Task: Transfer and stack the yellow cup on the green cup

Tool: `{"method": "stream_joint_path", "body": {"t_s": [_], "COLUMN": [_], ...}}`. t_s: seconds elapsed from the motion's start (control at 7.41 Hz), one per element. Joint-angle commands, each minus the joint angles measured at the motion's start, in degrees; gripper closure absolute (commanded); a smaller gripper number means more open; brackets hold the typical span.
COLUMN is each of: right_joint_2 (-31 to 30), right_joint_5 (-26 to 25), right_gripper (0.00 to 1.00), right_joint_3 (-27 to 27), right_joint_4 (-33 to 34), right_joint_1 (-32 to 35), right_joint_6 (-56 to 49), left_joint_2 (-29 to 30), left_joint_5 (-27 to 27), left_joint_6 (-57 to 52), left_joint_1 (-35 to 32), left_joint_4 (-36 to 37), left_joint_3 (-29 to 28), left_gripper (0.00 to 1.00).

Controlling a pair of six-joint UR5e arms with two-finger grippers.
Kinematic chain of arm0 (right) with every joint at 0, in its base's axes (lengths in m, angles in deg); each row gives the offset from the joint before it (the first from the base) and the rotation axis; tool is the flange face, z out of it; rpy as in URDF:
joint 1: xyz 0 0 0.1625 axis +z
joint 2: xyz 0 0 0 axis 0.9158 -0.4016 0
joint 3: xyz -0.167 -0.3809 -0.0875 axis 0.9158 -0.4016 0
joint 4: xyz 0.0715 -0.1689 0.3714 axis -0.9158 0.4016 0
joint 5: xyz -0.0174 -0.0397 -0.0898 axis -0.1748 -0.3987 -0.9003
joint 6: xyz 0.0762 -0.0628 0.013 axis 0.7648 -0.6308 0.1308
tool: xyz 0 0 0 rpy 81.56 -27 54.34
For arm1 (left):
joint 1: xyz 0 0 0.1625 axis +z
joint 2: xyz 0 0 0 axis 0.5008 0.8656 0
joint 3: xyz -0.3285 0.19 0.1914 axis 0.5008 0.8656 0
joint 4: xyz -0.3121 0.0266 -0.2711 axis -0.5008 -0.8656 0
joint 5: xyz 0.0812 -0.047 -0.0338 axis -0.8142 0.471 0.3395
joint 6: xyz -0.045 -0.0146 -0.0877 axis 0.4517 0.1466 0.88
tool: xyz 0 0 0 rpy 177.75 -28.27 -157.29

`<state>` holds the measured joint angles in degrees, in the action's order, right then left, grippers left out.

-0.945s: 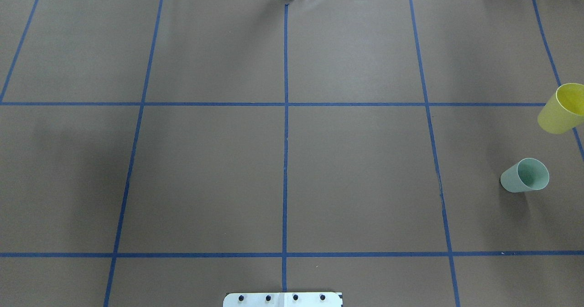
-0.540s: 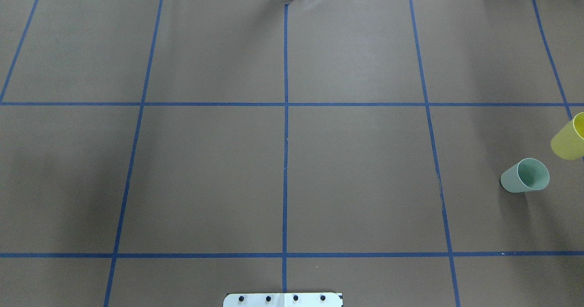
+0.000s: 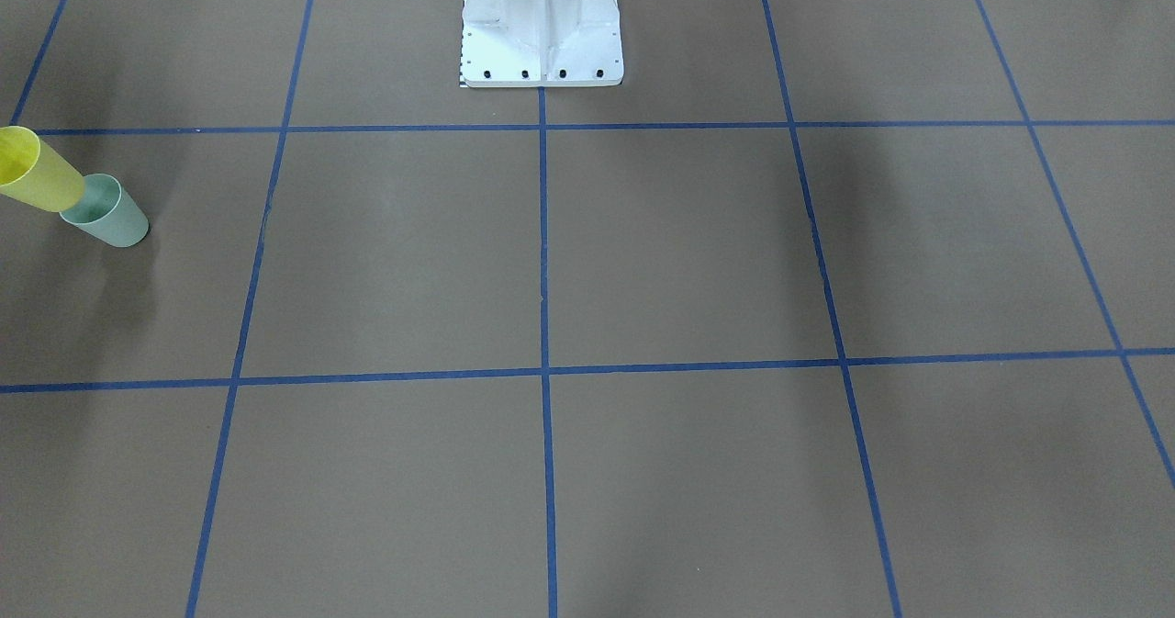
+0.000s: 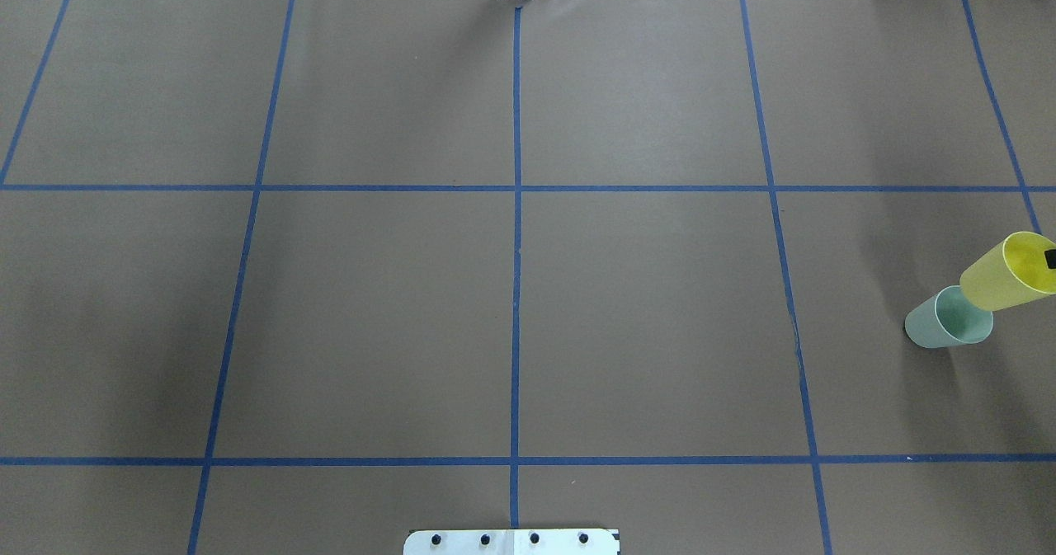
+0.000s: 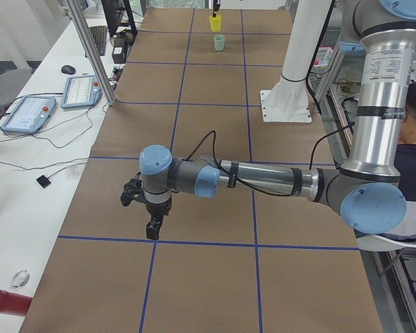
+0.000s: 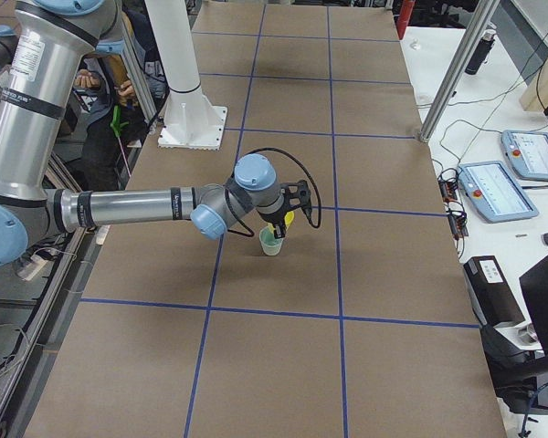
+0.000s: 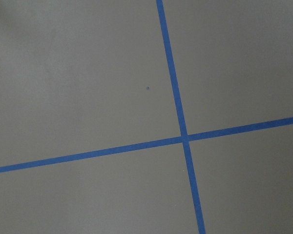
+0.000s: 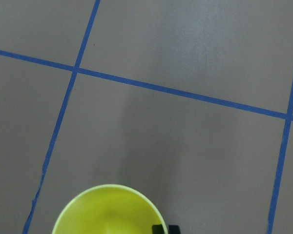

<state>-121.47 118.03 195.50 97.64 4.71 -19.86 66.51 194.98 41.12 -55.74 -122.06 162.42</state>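
I will let go of the yellow cup with my right gripper down inside the opening of the green cup (image 3: pixel 95 204).
The green cup (image 4: pixel 947 321) stands upright at the table's right side; it also shows in the front view (image 3: pixel 108 216) and the right side view (image 6: pixel 271 243). The yellow cup (image 4: pixel 1005 273) hangs tilted just above it, with its base over the green rim, and shows in the front view (image 3: pixel 35 180) and the right wrist view (image 8: pixel 107 210). My right gripper (image 6: pixel 281 224) is shut on the yellow cup's rim, one dark fingertip (image 4: pixel 1050 258) inside it. My left gripper (image 5: pixel 152 226) hangs over bare table far to the left; I cannot tell whether it is open.
Blue tape lines grid the brown table cover (image 4: pixel 643 316). The white robot base plate (image 4: pixel 511 542) is at the near edge. Touch tablets (image 6: pixel 498 189) and a metal post (image 6: pixel 452 78) stand beyond the far edge.
The yellow cup has moved nearer the robot along the right edge, then left, and now hangs over the green cup. The green cup has not moved.
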Motion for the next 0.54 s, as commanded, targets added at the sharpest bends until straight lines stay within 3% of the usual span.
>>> {"method": "stream_joint_path", "body": {"t_s": [0.0,0.41], "right_joint_2": [-0.98,-1.33], "right_joint_5": [-1.91,-4.12], "right_gripper": [1.00,1.00], "right_joint_3": [-0.46,-0.47], "right_joint_4": [-1.64,-1.64], "right_joint_1": [-2.12,-3.70], "right_joint_6": [1.33,2.04], "left_joint_2": [-0.02,0.07], "left_joint_5": [0.03,0.03], "left_joint_6": [0.07,0.16], "left_joint_1": [0.01,0.10], "left_joint_4": [0.00,0.00], "left_joint_3": [0.08,-0.01], "left_gripper": [0.00,0.00]}}
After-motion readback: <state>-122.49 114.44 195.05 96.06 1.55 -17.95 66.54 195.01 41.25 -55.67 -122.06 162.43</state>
